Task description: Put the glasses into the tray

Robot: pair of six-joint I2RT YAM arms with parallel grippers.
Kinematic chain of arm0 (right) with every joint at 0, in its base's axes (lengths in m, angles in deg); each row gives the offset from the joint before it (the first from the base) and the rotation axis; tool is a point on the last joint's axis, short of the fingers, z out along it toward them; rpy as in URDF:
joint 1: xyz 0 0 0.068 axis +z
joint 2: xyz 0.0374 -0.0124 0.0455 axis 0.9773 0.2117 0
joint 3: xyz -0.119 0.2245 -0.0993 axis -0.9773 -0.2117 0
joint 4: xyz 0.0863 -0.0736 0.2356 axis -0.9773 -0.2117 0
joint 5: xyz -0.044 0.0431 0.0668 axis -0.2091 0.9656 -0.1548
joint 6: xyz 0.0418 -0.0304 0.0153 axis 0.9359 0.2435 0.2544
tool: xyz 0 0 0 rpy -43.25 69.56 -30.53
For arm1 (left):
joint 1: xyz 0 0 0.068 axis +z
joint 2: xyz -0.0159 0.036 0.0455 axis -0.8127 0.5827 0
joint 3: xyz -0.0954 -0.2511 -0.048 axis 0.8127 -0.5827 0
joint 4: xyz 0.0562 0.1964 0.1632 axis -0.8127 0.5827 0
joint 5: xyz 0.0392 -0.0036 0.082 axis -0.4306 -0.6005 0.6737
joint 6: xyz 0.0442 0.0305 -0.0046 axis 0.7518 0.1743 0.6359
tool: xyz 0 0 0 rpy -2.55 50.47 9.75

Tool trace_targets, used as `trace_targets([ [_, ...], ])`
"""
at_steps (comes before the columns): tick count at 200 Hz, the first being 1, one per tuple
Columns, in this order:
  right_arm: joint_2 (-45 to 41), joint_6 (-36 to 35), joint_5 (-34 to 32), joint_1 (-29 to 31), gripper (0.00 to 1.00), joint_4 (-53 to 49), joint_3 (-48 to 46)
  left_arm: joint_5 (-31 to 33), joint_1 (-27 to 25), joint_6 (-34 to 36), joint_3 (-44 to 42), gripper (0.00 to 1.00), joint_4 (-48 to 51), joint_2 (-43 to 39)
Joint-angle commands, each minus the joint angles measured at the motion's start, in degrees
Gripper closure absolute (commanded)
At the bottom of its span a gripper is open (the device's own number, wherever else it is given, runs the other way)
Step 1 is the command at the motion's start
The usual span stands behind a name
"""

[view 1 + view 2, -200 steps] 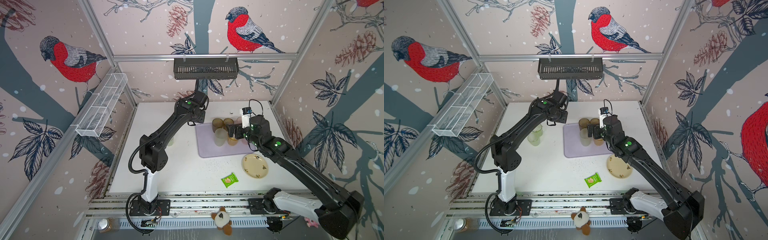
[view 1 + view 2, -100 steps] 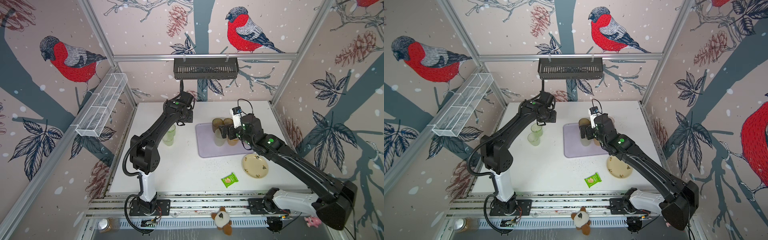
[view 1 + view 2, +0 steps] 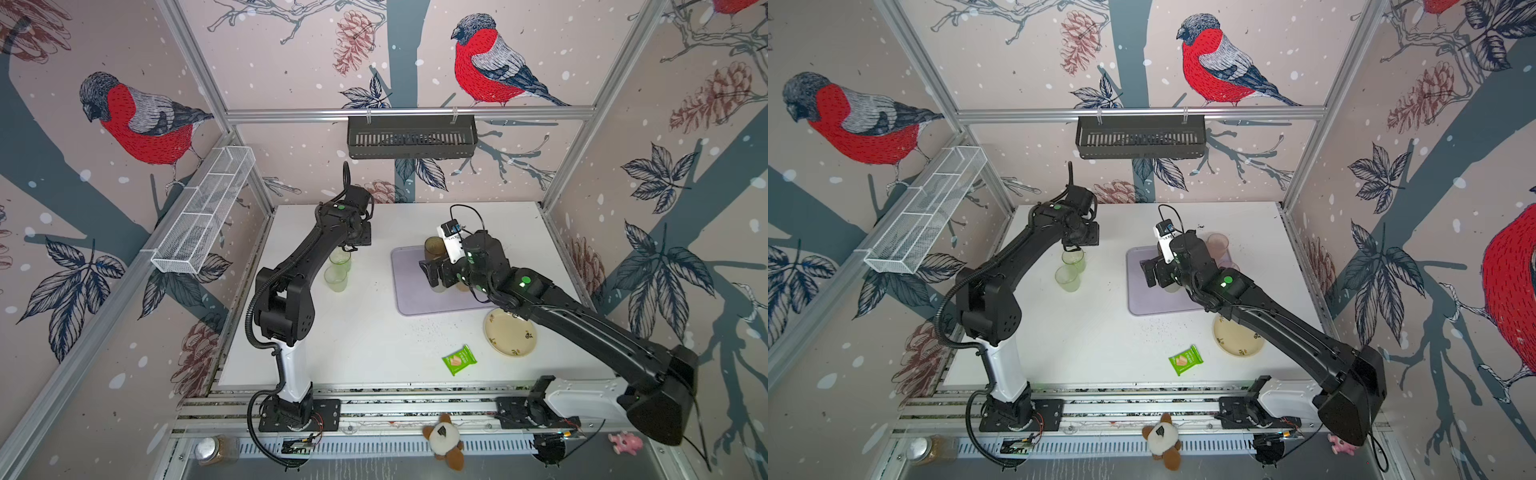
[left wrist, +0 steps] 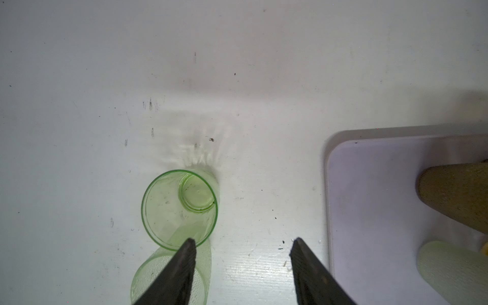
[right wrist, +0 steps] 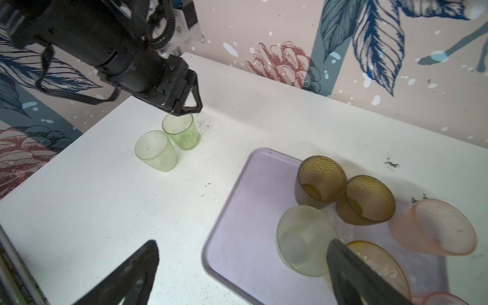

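Note:
The robot's left gripper needs to close on the tray-side rim (image 3: 350,252) (image 4: 217,210) of the farther green glass, one finger inside that glass and the other outside it.
Two green glasses (image 3: 340,259) (image 3: 336,278) stand side by side on the white table, left of the lilac tray (image 3: 411,291). My left gripper (image 3: 347,249) hovers open just over the farther one (image 4: 179,208); one fingertip (image 4: 188,245) overlaps its rim, and only bare table lies between the jaws. The tray (image 5: 237,224) holds two brown glasses (image 5: 320,179) (image 5: 369,198), a frosted pale one (image 5: 303,237) and an amber one (image 5: 380,264). A pink glass (image 5: 438,227) stands at its far right side. My right gripper (image 3: 432,274) hangs wide open above the tray's left part, holding nothing.
A cream flowered plate (image 3: 510,332) lies in front of the tray's near right corner, with a green snack packet (image 3: 459,359) in front of it to the left. A black slotted basket (image 3: 411,137) hangs on the back rail and a white wire basket (image 3: 203,212) on the left wall.
My left arm has swung left from the tray's far corner to above the green glasses. My right gripper has shifted left across the tray, still open.

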Motion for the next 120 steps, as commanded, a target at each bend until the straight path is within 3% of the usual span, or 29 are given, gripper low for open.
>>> trace_targets([
  [1, 0.66, -1.52, 0.86, 0.91, 0.0, 0.36, 0.78, 1.2, 0.31, 1.15, -0.53, 0.41, -1.28, 0.66],
  [120, 0.73, -1.25, 2.03, 1.07, 0.0, 0.58, 0.18, 2.81, 1.54, 2.74, -5.7, 0.48, -3.98, 2.77],
])
